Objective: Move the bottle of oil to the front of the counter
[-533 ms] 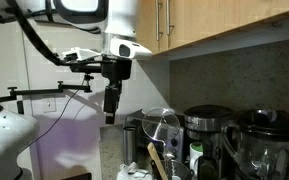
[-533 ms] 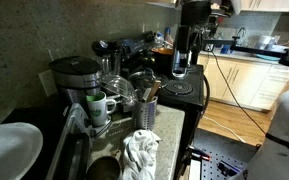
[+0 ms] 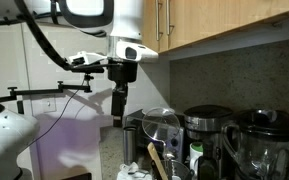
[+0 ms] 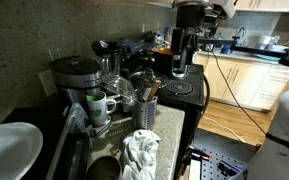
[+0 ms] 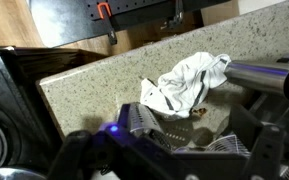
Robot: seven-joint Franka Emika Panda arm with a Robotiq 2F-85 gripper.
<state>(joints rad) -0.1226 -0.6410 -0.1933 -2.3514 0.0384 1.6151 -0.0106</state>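
Next, I close my gripper on the bottle of oil's upper part [image 3: 206,148], beside the dark coffee machine.
The bottle of oil [image 3: 195,155] is small and dark. It stands among the appliances at the back of the counter and also shows in an exterior view [image 4: 105,104] beside the dark coffee machine. The counter [image 5: 89,80] is a pale speckled worktop, also seen in an exterior view [image 4: 170,126]. My gripper [image 3: 117,112] hangs in the air above the counter's end, well apart from the bottle. It appears in an exterior view [image 4: 179,70] too. In the wrist view its fingers [image 5: 174,165] are spread wide and empty; the bottle is out of that view.
A white cloth [image 5: 189,80] lies on the counter near a perforated metal utensil holder [image 5: 144,120] holding a wooden utensil [image 3: 155,160]. Dark blender jugs [image 3: 209,130] and a glass lid [image 3: 161,124] crowd the back. A sink [image 4: 89,165] and a white plate [image 4: 9,150] are at one end.
The gripper has shifted a little sideways towards the appliances, still high above the counter. Nothing on the counter has moved.
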